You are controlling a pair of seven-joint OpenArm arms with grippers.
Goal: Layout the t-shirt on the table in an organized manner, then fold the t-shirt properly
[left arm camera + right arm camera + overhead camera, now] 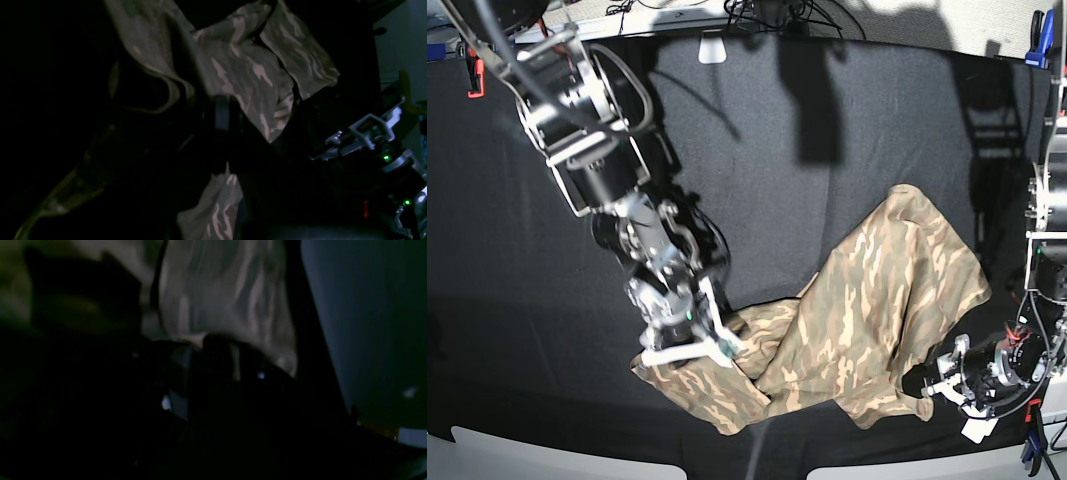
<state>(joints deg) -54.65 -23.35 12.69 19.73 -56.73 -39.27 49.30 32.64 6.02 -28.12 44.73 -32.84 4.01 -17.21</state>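
My right gripper is on the t-shirt's edge, short of its loose corner, so I will open it, move it over and pinch that corner (640, 366) before I pull the t-shirt straight.
The camouflage t-shirt (867, 300) lies crumpled on the black table (827, 160), at the front right of the base view. My right gripper (717, 368) is pressed down on the shirt's left end. In the right wrist view the gripper (200, 341) is part open against the cloth (227, 290). My left gripper (932, 392) sits low at the shirt's front right corner. In the dark left wrist view the gripper (220, 113) has cloth (247, 66) draped above and below it and looks shut on the shirt.
An orange clamp (472, 75) holds the table cloth at the far left edge and a blue clamp (1035, 25) at the far right. A white tag (712, 48) lies at the far edge. The table's front edge runs just below the shirt.
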